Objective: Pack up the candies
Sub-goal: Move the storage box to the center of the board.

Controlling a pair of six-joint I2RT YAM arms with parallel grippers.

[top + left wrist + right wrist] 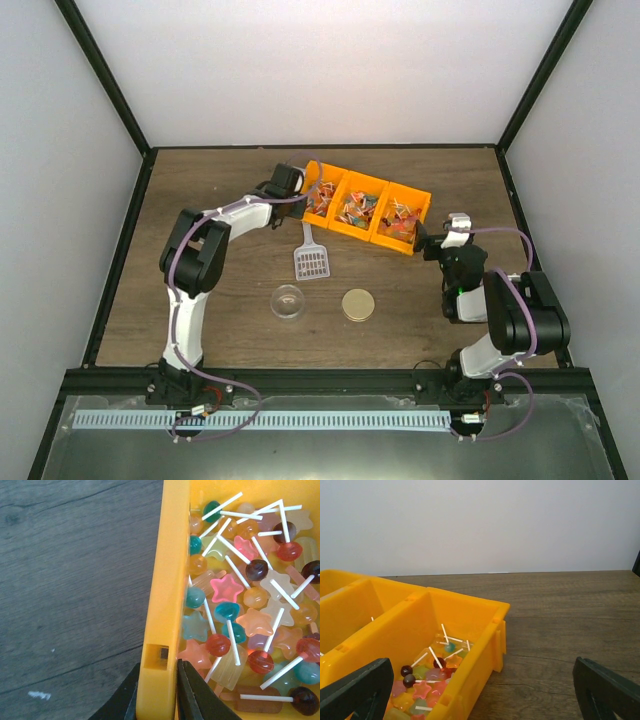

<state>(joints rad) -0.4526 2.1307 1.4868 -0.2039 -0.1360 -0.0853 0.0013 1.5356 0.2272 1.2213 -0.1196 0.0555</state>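
Next, I close my right gripper on the white slotted scoop at its side edge [328, 271], near the corner closest to the gold lid.
The candies [358, 210] are small lollipops and star-shaped sweets in mixed colours, filling three joined orange bins [337, 228] at the back of the table. My left gripper [296, 186] is shut on the left bin's outer wall [165, 580], one finger outside it and one inside beside the candies [240, 605]. My right gripper [432, 240] is open and empty at the right end of the right bin [470, 680]. Its fingers [357, 687] straddle the bin's corner without touching it. Candies [427, 677] lie in that bin.
A white slotted scoop [311, 258] lies on the table in front of the bins. A clear round container [288, 301] and a round gold lid [358, 305] sit nearer the arms. Dark frame rails border the wooden table [220, 200].
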